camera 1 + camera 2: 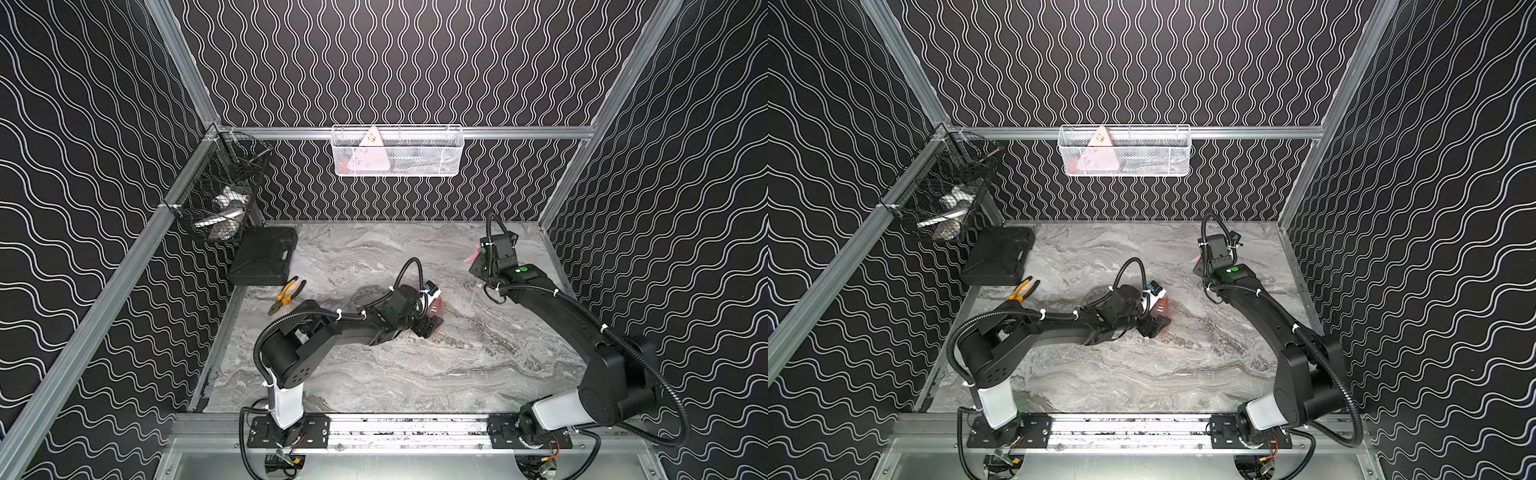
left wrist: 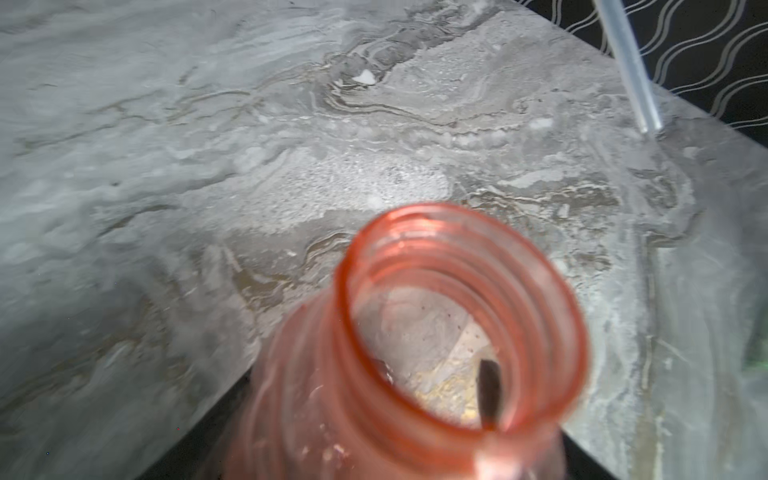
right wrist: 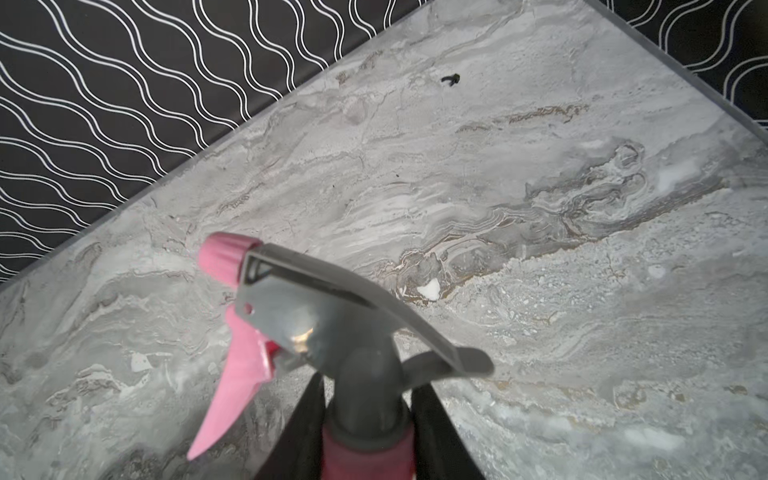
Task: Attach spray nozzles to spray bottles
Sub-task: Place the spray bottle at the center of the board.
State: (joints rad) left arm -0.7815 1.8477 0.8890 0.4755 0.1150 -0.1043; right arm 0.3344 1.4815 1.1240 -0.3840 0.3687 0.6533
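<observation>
My left gripper leans over the spray bottle's open neck, where the tube must enter, so it should open and grab the bottle's body (image 1: 436,312) lower.
The spray bottle (image 1: 435,308) (image 1: 1162,309) is translucent pink and sits mid-table, tilted, with my left gripper (image 1: 432,321) shut on its body. In the left wrist view its open threaded neck (image 2: 457,316) fills the foreground and hides the jaws. The spray nozzle (image 3: 316,316) has a grey body, a pink trigger, a pink tip and a pink collar. My right gripper (image 3: 368,449) is shut on that collar, raised over the far right of the table (image 1: 478,259). The pink trigger (image 1: 471,254) (image 1: 1196,258) points left. The nozzle's pale tube (image 2: 631,70) hangs down, well apart from the bottle.
A black case (image 1: 264,255) and yellow-handled pliers (image 1: 286,295) lie at the far left of the table. A black wire basket (image 1: 220,195) hangs on the left rail. A white mesh basket (image 1: 397,151) on the back rail holds a pale pink triangular plate (image 1: 370,156).
</observation>
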